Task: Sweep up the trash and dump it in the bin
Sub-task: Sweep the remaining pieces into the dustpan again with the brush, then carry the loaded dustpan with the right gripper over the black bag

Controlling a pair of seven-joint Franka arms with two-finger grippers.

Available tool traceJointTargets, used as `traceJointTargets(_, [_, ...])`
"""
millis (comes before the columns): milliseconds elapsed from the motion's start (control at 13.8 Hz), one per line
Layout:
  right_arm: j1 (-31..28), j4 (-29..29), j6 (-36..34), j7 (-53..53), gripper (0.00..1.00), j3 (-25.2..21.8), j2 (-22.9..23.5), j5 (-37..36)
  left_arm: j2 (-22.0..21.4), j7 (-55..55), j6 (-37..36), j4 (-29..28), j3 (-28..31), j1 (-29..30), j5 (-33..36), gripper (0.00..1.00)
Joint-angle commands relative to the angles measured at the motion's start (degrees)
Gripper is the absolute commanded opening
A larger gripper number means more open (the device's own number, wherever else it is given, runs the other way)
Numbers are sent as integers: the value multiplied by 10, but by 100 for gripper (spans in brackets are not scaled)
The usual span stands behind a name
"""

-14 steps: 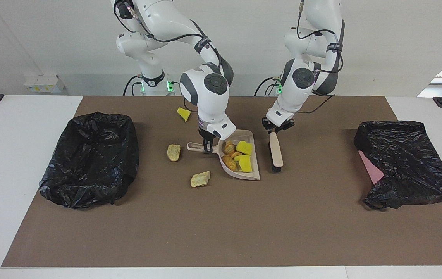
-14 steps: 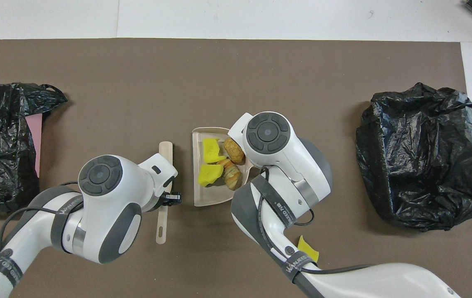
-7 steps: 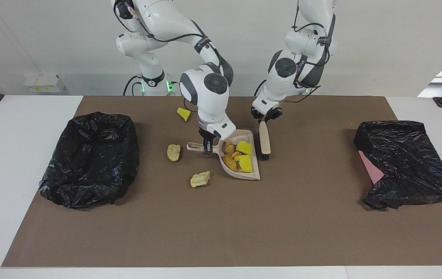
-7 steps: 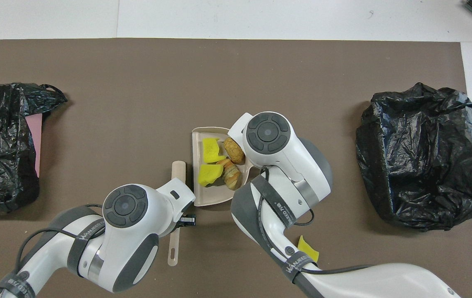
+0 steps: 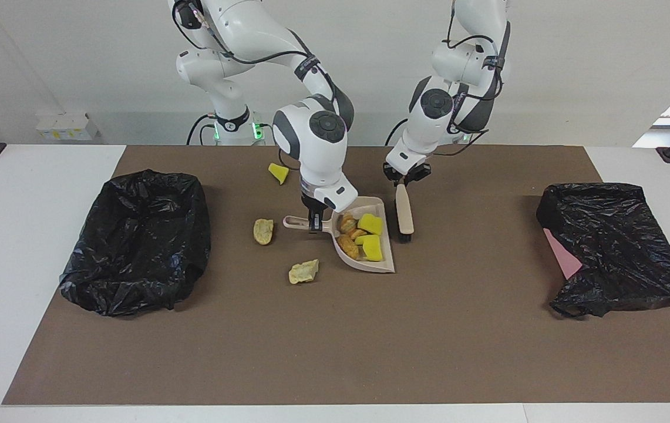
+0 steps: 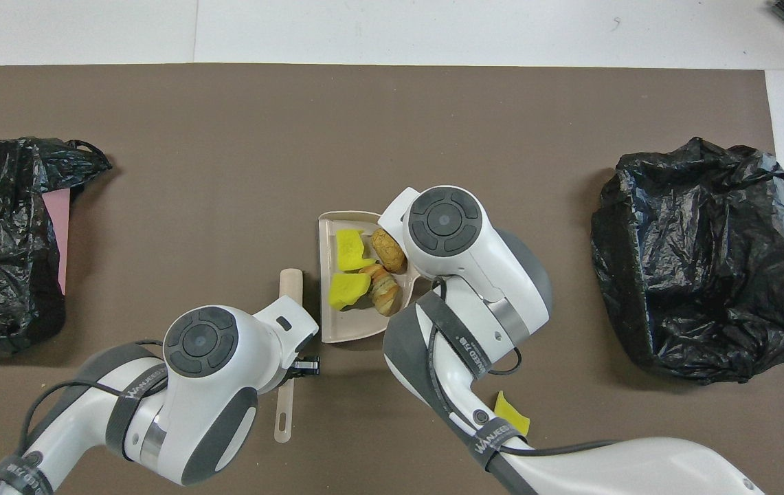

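Next, my left gripper sets the beige brush free on the bare brown mat, at a spot just nearer to me than the beige dustpan [image 6: 336, 412].
The beige dustpan [image 5: 383, 265] [image 6: 338, 328] lies mid-table holding several pieces of trash: yellow sponge bits [image 5: 370, 224] [image 6: 348, 249] and brown bread lumps [image 5: 347, 245] [image 6: 387, 250]. My right gripper [image 5: 313, 224] is shut on the pan's handle; its own arm hides it from overhead. Loose trash lies around: a tan lump [image 5: 263, 231] [image 6: 528, 241], a pale lump [image 5: 303, 271] and a yellow sponge [image 5: 278, 172] [image 6: 512, 413]. My left gripper [image 5: 406, 180] [image 6: 302, 368] is shut on the beige brush [image 5: 403, 214] [image 6: 290, 282], whose bristle end is low beside the pan.
A black-bagged bin [image 5: 138, 241] [image 6: 697, 261] stands toward the right arm's end of the brown mat. Another black-bagged bin [image 5: 616, 247] [image 6: 0, 240], with pink showing at its side, stands toward the left arm's end.
My left gripper has carried the brush sideways to the dustpan's side and nearer to the robots. The right gripper, the dustpan and the loose trash have not moved.
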Motion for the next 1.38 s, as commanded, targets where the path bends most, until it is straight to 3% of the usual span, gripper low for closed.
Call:
traceJointTargets(0, [-7, -9, 3, -14, 0, 5, -13, 0, -22, -10, 4, -18, 2, 0, 14, 0])
traceJointTargets(436, [-9, -4, 0, -14, 0, 5, -16, 0, -22, -10, 9, -19, 2, 10, 14, 0])
traceJointTargets(582, [-27, -4, -6, -36, 0, 5, -39, 2, -22, -10, 9, -19, 2, 10, 14, 0])
traceJointTargets(1018, [-168, -6, -89, -179, 0, 4, -155, 13, -25, -27, 9, -22, -2, 2, 14, 0])
traceJointTargets(1309, [-296, -10, -115, -308, 0, 3, -196, 16, -45, -98, 14, -38, -6, -54, 14, 0])
